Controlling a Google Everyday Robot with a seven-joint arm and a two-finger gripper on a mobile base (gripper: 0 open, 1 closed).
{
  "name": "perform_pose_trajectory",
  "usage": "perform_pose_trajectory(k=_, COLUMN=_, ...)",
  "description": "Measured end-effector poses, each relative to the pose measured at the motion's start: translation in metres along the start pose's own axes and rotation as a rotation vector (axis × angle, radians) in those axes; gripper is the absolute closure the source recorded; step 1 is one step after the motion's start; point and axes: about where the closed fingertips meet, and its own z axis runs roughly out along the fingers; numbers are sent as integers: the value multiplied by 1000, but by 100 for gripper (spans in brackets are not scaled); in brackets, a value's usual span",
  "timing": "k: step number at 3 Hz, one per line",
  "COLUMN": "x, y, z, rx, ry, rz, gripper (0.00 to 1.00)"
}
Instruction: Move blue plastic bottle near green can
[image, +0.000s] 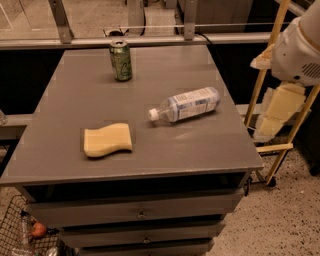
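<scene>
My right gripper should next go to the blue plastic bottle and close around the bottle's body (195, 103), nearer the bottle's bottom than its white cap.
The blue plastic bottle (186, 105) lies on its side on the grey table (150, 150), right of centre, with its white cap pointing left. The green can (121, 60) stands upright near the table's back edge, left of centre, well apart from the bottle. My gripper (274, 116) hangs off the table's right side, below the white arm shell (299, 50). It is to the right of the bottle, holds nothing and touches nothing.
A yellow sponge (107, 140) lies on the front left of the table. A yellow wooden frame (267, 75) stands at the right beside the arm. Drawers (140, 215) sit under the tabletop, and a wire basket (30, 232) is on the floor at the lower left.
</scene>
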Motion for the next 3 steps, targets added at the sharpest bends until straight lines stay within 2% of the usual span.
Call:
perform_pose_trajectory(k=1, x=-34, y=-40, z=47, rx=-58, ry=-91, rz=-146, gripper=0)
perform_pose_trajectory(k=2, x=-56, y=-61, z=69, rx=-84, ry=-139, rz=-235, gripper=0)
perform_pose_trajectory(k=3, x=-79, y=-69, z=99, rx=-122, ry=-141, rz=-309, gripper=0)
